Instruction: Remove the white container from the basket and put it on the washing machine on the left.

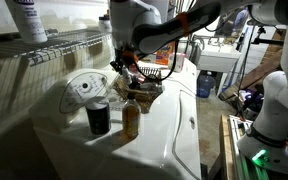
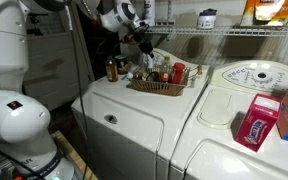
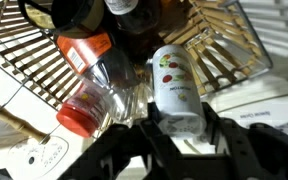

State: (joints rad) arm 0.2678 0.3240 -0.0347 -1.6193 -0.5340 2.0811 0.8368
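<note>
My gripper is to put the white container on the white top between the basket and the red box [image 1: 172, 80]. It will let go of the container there.
The white container [image 3: 174, 88], with a red and green label, lies between my gripper's [image 3: 175, 128] two black fingers, which are closed against its sides. It is over the light brown woven basket [image 3: 219, 38]. In both exterior views the gripper [image 1: 124, 68] [image 2: 144, 46] hangs over the basket [image 1: 150, 88] [image 2: 160, 88], which stands on the white washing machine [image 1: 164, 130] [image 2: 124, 110]. The container itself is visible in the exterior views.
A clear plastic bottle with an orange cap [image 3: 84, 100] lies in the basket below the container. A dark cup [image 1: 98, 117] and an amber bottle [image 1: 131, 118] stand on the machine top. A red box [image 2: 254, 126] sits on the neighbouring machine. A wire shelf [image 1: 54, 45] runs behind.
</note>
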